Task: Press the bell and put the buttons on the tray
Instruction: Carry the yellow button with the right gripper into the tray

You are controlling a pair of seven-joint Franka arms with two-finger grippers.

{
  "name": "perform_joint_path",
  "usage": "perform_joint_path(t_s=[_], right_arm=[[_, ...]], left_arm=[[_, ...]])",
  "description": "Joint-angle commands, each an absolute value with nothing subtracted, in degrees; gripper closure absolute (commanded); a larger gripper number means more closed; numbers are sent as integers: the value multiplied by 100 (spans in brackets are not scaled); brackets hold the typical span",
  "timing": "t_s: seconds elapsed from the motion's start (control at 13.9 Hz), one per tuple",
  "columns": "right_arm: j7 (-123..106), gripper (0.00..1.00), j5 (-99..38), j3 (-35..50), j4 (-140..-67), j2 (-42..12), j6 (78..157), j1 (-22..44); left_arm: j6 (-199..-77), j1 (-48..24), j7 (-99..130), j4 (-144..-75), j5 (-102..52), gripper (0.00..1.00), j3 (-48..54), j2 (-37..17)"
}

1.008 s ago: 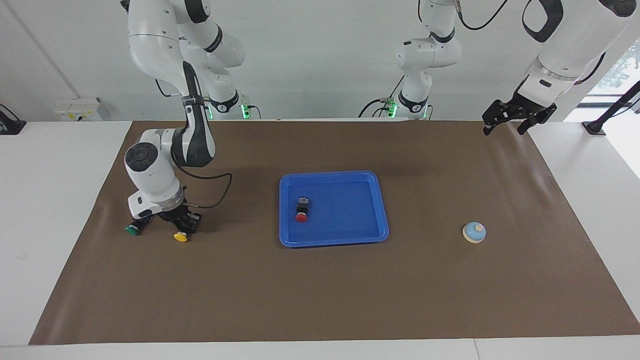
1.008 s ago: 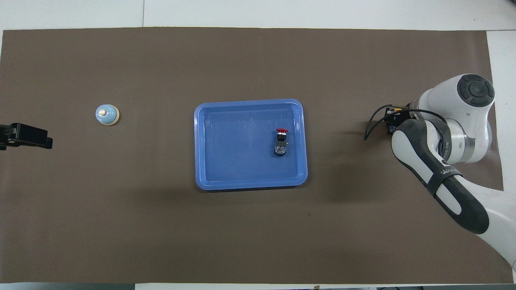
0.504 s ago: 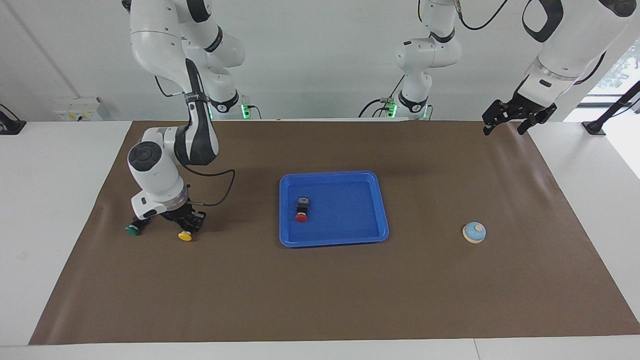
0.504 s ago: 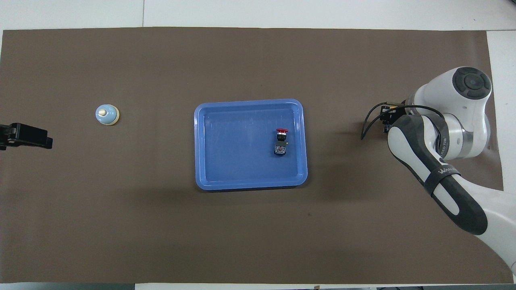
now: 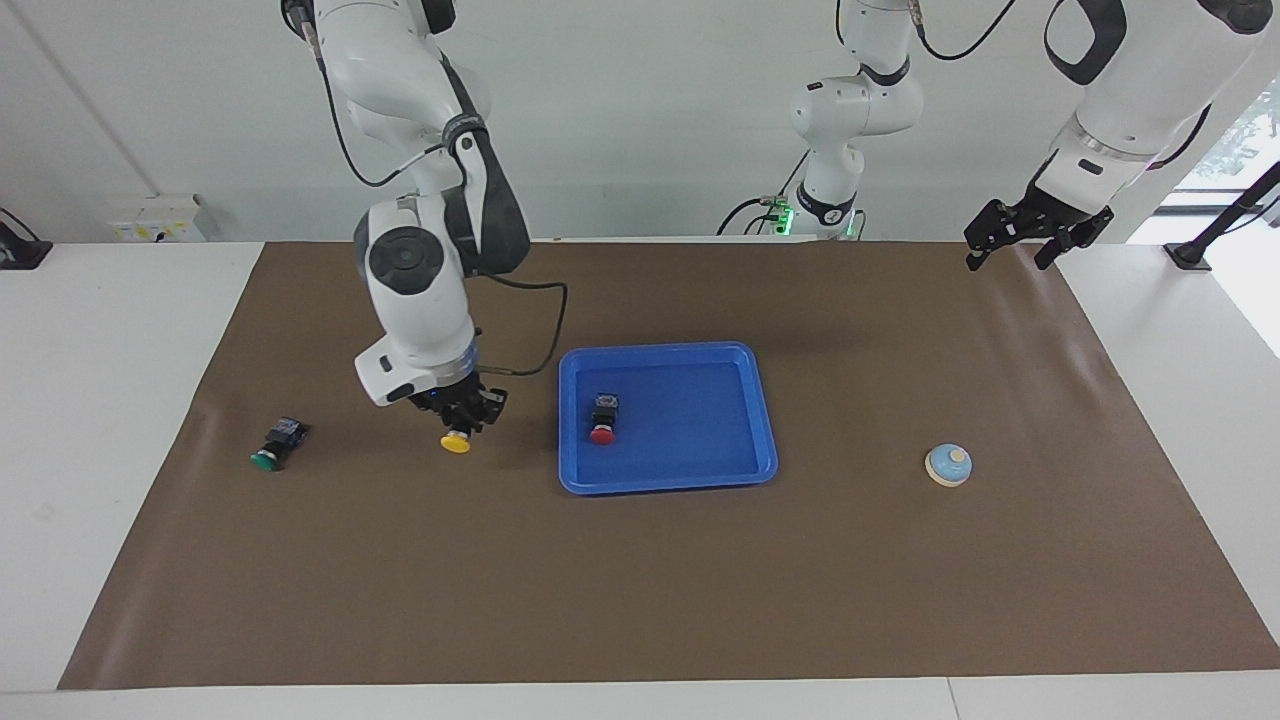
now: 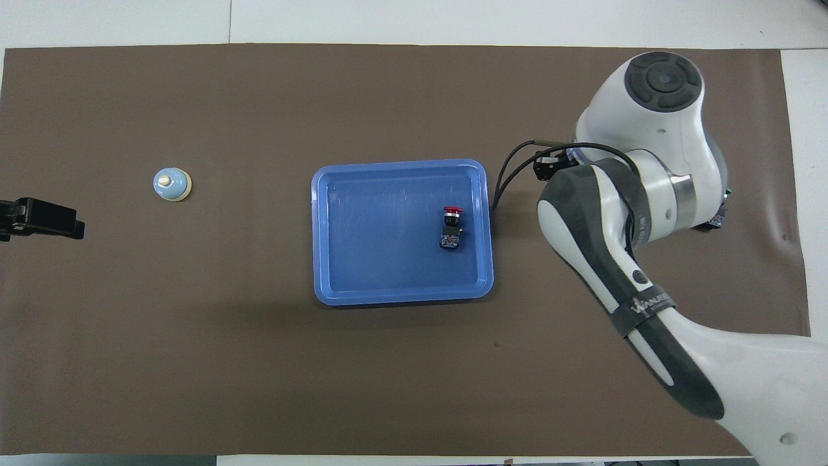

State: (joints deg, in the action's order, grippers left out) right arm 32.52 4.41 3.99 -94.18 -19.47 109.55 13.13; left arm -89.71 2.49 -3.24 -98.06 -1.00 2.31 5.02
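Next, I release the yellow button from my right gripper in the blue tray [image 6: 407, 237], beside the red button toward the tray's middle.
My right gripper [image 5: 462, 418] is shut on the yellow button [image 5: 456, 441] and holds it on its side above the mat, between the green button and the blue tray [image 5: 668, 484]. The green button [image 5: 270, 455] lies on the mat toward the right arm's end. On its side in the tray [image 6: 401, 296] lies the red button [image 5: 603, 420] [image 6: 451, 226]. The bell [image 5: 948, 465] [image 6: 172, 185] stands on the mat toward the left arm's end. My left gripper [image 5: 1008, 256] [image 6: 61, 223] waits open, raised over the mat's edge at that end. In the overhead view the right arm hides its own gripper and the yellow button.
A brown mat [image 5: 640, 600] covers most of the white table [image 5: 100, 400]. The right arm's cable [image 5: 545, 330] loops down beside the tray's edge nearest that arm.
My right gripper has risen off the mat with the yellow button and swung toward the tray, leaving the green button where it lay. The left arm has not moved.
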Motion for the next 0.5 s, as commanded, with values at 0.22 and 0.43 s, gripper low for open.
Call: perform_joint_path(t_s=[0.22, 0.43], right_arm=[[4795, 100, 53, 387, -8886, -2232, 10722, 2634], [5597, 100, 53, 378, -8781, -2513, 11037, 3171]], left_arm=[[-8930, 246, -334, -9870, -132, 0, 211, 580], [-8930, 246, -334, -9861, -132, 0, 211, 580]])
